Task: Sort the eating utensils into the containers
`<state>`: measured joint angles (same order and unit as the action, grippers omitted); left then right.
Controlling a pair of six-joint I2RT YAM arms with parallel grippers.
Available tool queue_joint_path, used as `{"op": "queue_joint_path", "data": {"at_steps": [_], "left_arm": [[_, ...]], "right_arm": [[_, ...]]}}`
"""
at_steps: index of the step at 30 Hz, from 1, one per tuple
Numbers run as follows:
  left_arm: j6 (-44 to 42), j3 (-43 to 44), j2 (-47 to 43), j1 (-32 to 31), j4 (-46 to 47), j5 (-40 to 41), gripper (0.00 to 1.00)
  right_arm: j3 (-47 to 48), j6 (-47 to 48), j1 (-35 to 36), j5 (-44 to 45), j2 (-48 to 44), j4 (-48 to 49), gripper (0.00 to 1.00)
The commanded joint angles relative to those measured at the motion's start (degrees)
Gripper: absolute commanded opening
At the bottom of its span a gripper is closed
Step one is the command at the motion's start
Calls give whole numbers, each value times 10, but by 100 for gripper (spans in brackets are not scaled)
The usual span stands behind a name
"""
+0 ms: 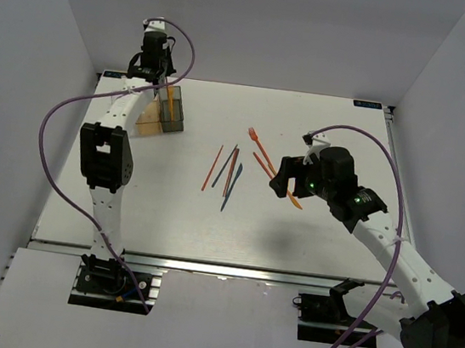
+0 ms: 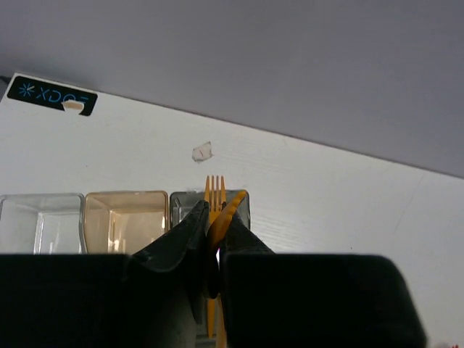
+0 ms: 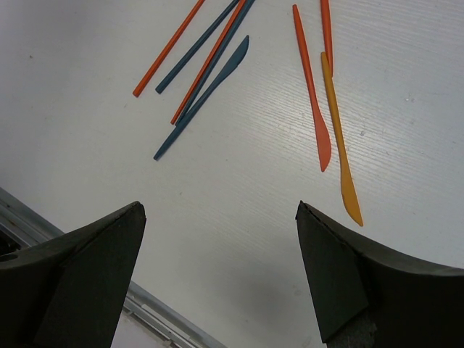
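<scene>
The orange fork in my left gripper should be let go inside the dark grey box (image 1: 166, 114) (image 2: 191, 261), along the side of the tan-orange container. The fork is now held over that box.
Three joined containers stand at the table's far left: clear (image 2: 40, 221), tan-orange (image 2: 125, 217) and dark grey (image 2: 181, 206). My left gripper (image 2: 212, 217) is shut on an orange piece (image 2: 233, 206), over the dark grey box (image 1: 172, 110). My right gripper (image 3: 219, 210) is open and empty above the table, near the loose utensils. These include an orange stick (image 3: 168, 48), a blue stick (image 3: 197, 47), a blue knife (image 3: 206, 93), a red-orange knife (image 3: 313, 109) and a yellow-orange knife (image 3: 339, 141).
An orange fork (image 1: 252, 134) lies apart, beyond the pile in the middle (image 1: 226, 173). The table's near edge rail (image 3: 43, 235) shows under my right gripper. A grey wall stands close behind the containers. My left arm (image 1: 106, 157) stretches along the table's left side.
</scene>
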<state>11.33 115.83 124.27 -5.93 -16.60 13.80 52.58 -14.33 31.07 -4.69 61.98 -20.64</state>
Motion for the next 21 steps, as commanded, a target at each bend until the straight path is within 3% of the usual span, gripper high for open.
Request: {"op": "queue_joint_path", "data": {"at_steps": [1,6,10,21], "left_arm": [[21,32,13,8,47,29,0],[29,57,48,17,49,22,0],[17,-7,41,17,84,3,0],[12,-63,30,20,71,-50,0]], "right_arm": [[-4,12,-3,0,-2,11,89],[-6,12,-3,5,1,11,89],[-8,12,-3,1,10,16,89],[-9,13,-3,-1,10,17,89]]}}
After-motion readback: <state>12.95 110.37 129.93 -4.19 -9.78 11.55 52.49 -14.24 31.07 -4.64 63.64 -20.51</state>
